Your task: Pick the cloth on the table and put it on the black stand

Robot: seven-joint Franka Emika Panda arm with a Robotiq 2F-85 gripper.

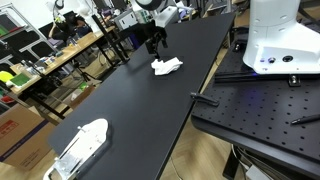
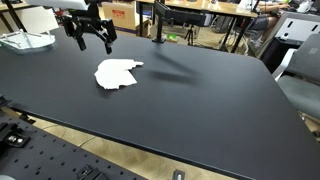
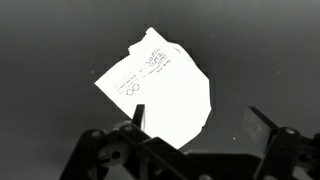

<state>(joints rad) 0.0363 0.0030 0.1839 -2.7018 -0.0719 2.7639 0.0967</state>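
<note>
The plain part of the white cloth (image 1: 159, 68) (image 3: 188, 110) near the cloth's rounded edge, across from the printed marks, will be gripped by my gripper.
A white cloth (image 1: 166, 66) lies flat on the black table (image 1: 130, 105); it also shows in an exterior view (image 2: 117, 73) and in the wrist view (image 3: 160, 88), with dark printed marks on it. My gripper (image 2: 94, 40) hovers open above the table just beyond the cloth, holding nothing; it shows in an exterior view (image 1: 155, 43) too. In the wrist view the open fingers (image 3: 200, 120) frame the cloth's near edge. A thin black stand (image 2: 160, 22) rises at the far edge of the table.
A white plastic object (image 1: 82, 146) lies at one end of the table. A white robot base (image 1: 280, 40) stands on a perforated black bench. Cluttered desks, chairs and boxes surround the table.
</note>
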